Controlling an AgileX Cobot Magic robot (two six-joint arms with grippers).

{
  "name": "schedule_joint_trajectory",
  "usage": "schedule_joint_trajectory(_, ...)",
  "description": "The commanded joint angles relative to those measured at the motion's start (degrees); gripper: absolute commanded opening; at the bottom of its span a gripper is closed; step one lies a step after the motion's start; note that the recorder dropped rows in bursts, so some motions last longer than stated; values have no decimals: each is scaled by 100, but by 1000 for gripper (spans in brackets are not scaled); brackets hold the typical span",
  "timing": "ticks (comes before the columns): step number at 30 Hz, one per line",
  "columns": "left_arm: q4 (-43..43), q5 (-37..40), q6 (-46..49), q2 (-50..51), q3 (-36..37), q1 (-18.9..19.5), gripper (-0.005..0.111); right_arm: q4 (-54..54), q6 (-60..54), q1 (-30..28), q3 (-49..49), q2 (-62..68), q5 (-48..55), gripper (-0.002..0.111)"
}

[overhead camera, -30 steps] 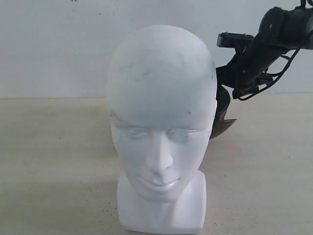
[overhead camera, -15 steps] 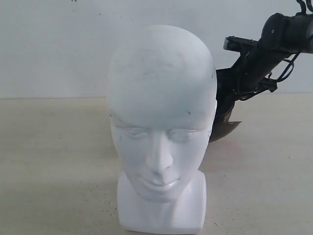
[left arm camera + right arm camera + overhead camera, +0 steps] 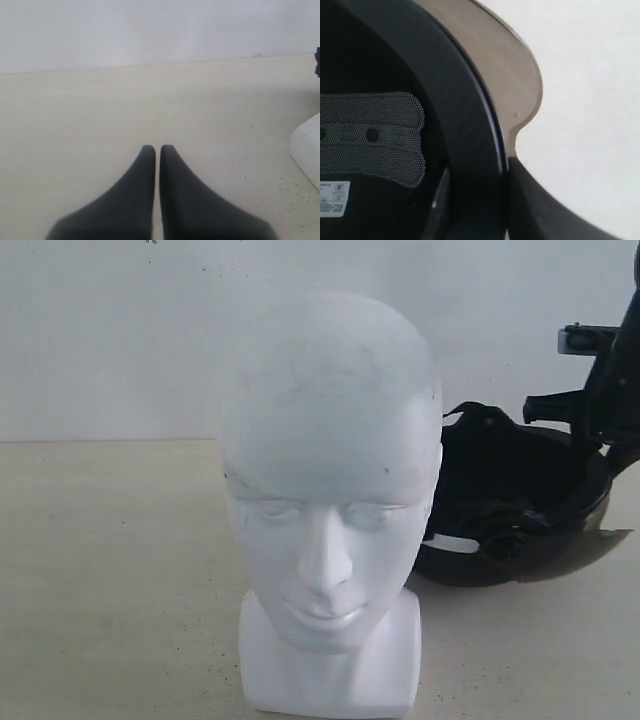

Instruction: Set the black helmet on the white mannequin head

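Next, my right gripper sets the black helmet down on the bare table [image 3: 530, 600] beside the base of the white mannequin head.
The white mannequin head [image 3: 330, 460] stands upright at the front middle of the table, facing the exterior camera. To its right and slightly behind, the black helmet [image 3: 510, 510] is tilted with its padded inside showing and its brown visor [image 3: 590, 545] pointing right. My right gripper [image 3: 477, 180] is shut on the helmet's rim [image 3: 470, 125], one finger inside the shell and one outside by the visor [image 3: 510, 85]. Its arm [image 3: 612, 390] enters at the far right edge. My left gripper [image 3: 158, 148] hangs shut over bare table, with the mannequin's base [image 3: 306, 150] off to one side.
The beige tabletop [image 3: 120, 560] runs back to a plain white wall [image 3: 120, 330]. Nothing else stands on the table in any view.
The right arm has swung right and drawn the helmet out from behind the head, tipping its opening into view. Its jaws have stayed shut on the rim. The head has not moved.
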Motion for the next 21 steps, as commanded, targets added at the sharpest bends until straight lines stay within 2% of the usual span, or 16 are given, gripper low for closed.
schedule_joint_trajectory(1,-68,4,13,-9,20,-42,4,-429,949,-42,1524,-1159,-819,0)
schedule_joint_trajectory(7,-68,4,13,-9,20,-42,4,-507,2120,-42,4057,-2846,-2933,0)
schedule_joint_trajectory(11,-68,4,13,-9,20,-42,4,-669,2844,-42,5179,-3446,-4001,0)
schedule_joint_trajectory(21,-68,4,13,-9,20,-42,4,-692,2945,-42,5474,-3461,-4163,1)
